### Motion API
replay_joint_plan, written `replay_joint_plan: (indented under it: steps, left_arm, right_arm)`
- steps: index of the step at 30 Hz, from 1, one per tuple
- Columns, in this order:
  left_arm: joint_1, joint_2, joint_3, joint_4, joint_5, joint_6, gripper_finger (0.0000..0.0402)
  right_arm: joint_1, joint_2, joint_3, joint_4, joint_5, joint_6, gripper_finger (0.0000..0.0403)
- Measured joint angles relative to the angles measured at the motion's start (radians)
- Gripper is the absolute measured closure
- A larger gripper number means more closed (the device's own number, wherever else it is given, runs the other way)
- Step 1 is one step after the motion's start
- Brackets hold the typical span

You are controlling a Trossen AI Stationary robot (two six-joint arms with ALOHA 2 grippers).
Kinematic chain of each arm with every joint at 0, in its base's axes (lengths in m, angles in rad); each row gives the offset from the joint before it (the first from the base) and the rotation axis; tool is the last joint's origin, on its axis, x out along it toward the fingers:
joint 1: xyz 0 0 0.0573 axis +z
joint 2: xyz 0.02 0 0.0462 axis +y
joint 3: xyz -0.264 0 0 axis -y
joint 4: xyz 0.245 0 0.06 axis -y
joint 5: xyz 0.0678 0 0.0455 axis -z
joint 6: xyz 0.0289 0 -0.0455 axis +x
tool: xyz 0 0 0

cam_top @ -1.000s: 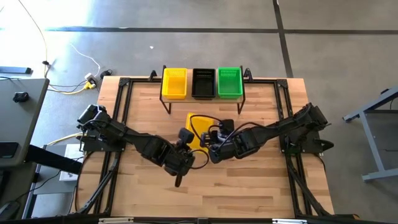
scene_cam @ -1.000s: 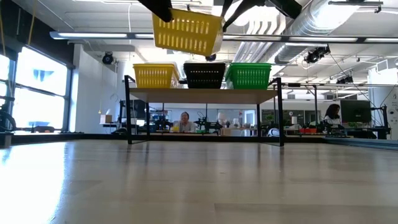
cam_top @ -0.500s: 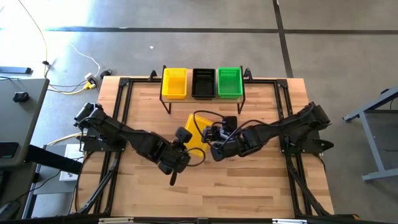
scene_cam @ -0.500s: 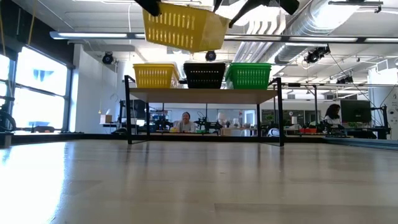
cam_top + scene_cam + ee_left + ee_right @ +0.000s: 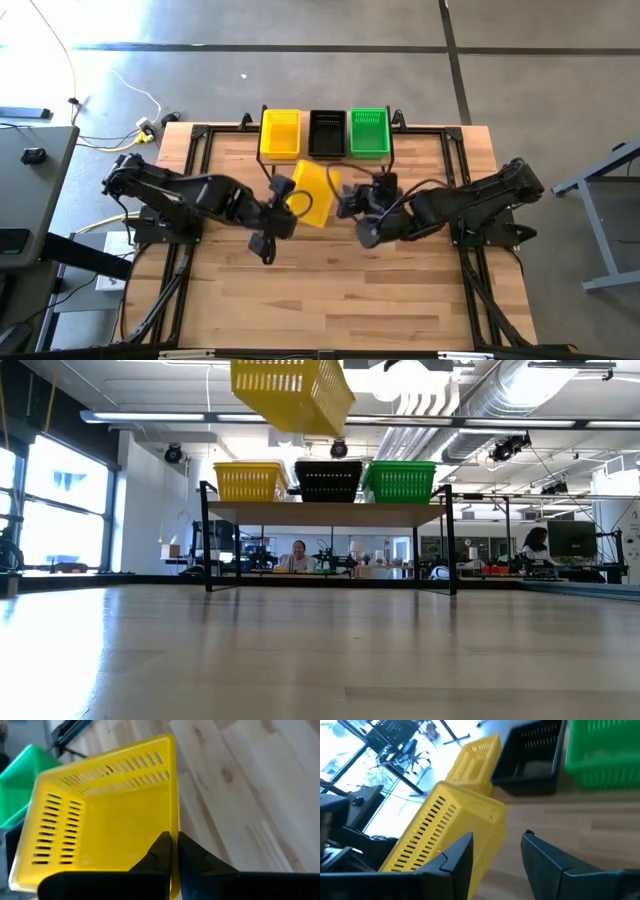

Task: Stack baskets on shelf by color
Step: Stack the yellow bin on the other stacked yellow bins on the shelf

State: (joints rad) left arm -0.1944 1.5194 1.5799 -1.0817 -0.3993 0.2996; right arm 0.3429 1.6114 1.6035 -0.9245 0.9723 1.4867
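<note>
I should let go of the yellow basket in my left gripper, now high over the table, inside the yellow basket on the shelf [image 5: 284, 131], next to the black one.
Three baskets stand side by side on the shelf [image 5: 330, 513] at the far edge: yellow [image 5: 281, 133], black [image 5: 327, 133] and green [image 5: 369, 132]. A second yellow basket [image 5: 312, 193] hangs high over the table in front of the shelf, tilted, also seen in the low view [image 5: 290, 395]. My left gripper [image 5: 296, 204] is shut on it. My right gripper [image 5: 345, 202] stands open just right of it. In the right wrist view the basket's slotted side [image 5: 445, 820] is beside one of that gripper's fingers, and nothing is between the fingers. My left gripper pinches the rim of one side wall [image 5: 174, 837] of the yellow basket, one finger inside the basket and one outside. The fingers come from the table's left. The basket is lifted clear of the table and tilted.
The shelf's black legs [image 5: 207, 550] stand on the wooden tabletop [image 5: 330, 290]. A black metal frame [image 5: 195, 180] runs along the table's sides. People sit in the room beyond the table.
My right gripper has opened, let go of the yellow basket and drawn back toward the table's right edge. My left gripper has carried the basket up and toward the shelf. The basket has turned and tipped on the way.
</note>
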Motion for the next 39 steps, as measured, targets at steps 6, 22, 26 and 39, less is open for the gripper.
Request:
replay_joint_plan:
  steps: [6,22,26,39]
  left_arm:
    - [0.095,-0.063,0.000,0.010,0.002,0.001,0.0401]
    - [0.449,-0.285,-0.075,0.131,0.159,0.007,0.0401]
    - [0.536,-0.358,-0.187,0.260,0.262,0.024,0.0401]
    - [0.734,-0.382,-0.370,0.353,0.368,0.202,0.0401]
  right_arm:
    - [-0.031,-0.099,0.000,0.003,0.020,-0.202,0.0252]
    - [-0.055,-0.303,0.000,0.021,0.040,-0.671,0.0252]
    - [-0.055,-0.336,0.000,0.021,0.052,-0.746,0.0252]
    - [-0.055,-0.416,0.000,0.023,0.069,-0.921,0.0252]
